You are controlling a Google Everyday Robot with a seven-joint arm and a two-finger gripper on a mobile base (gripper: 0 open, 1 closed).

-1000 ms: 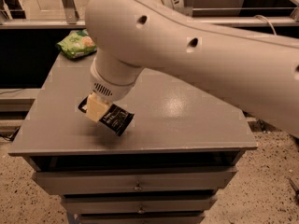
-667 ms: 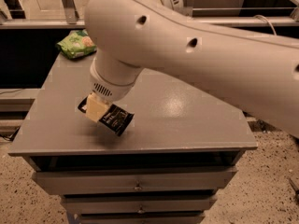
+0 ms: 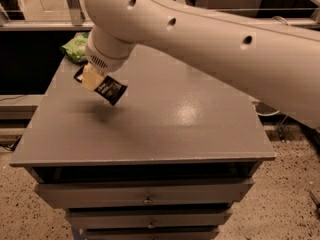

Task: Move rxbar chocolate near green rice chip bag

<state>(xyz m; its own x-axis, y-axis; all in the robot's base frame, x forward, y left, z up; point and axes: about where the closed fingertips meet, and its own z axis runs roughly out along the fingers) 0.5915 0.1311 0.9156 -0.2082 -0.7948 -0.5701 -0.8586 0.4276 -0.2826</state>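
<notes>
My gripper is to let go of the rxbar chocolate, now tilted in the air above the tabletop, on the grey tabletop, right up against the near side of the green rice chip bag (image 3: pixel 121 59).
My gripper (image 3: pixel 92 78) hangs over the left part of the grey table (image 3: pixel 165 134), under the big white arm. It is shut on the rxbar chocolate (image 3: pixel 110 90), a small black wrapper with white text, held tilted in the air above the tabletop with its shadow beneath. The green rice chip bag (image 3: pixel 76 47) lies at the table's far left corner, partly hidden behind the arm, a short way beyond the bar.
The white arm (image 3: pixel 210 39) spans the upper right of the view. The table is a drawer cabinet with drawer fronts (image 3: pixel 147 193) below. A speckled floor (image 3: pixel 280 204) surrounds it; a dark shelf runs behind.
The gripper has lifted the bar and carried it toward the far left, closer to the green bag.
</notes>
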